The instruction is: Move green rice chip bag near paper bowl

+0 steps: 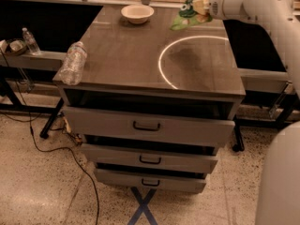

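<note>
The gripper needs to release the green rice chip bag between the paper bowl and the bright ring of light [165,25].
The green rice chip bag [189,11] hangs in the air above the far right part of the cabinet top, held at its upper right end. My gripper [202,3] is shut on it at the end of my white arm [253,3], which reaches in from the right. The paper bowl [137,13] sits upright on the far edge of the cabinet top, to the left of the bag and apart from it.
A clear plastic water bottle [72,62] lies on the cabinet top's [117,55] left edge. A bright ring of light [161,60] shows on the right half. Three drawers [146,125] stand slightly open below. A small bottle [31,41] stands on a side shelf at left.
</note>
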`<action>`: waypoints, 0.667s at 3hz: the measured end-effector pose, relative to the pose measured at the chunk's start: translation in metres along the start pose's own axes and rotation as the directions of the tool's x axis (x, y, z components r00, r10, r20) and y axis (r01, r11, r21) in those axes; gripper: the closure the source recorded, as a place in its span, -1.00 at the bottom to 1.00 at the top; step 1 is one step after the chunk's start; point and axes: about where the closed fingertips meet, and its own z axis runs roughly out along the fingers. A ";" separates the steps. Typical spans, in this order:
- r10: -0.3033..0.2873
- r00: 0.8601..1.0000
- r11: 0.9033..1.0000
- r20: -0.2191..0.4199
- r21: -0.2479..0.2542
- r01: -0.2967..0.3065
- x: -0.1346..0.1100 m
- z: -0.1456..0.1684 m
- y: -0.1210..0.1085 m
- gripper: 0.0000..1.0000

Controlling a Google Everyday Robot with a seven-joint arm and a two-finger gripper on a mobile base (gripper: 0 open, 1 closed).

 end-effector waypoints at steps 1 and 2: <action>0.001 1.000 0.998 0.000 -0.070 -0.001 0.001 0.034 0.019 1.00; 0.018 1.000 0.994 -0.011 -0.110 -0.019 0.010 0.062 0.030 1.00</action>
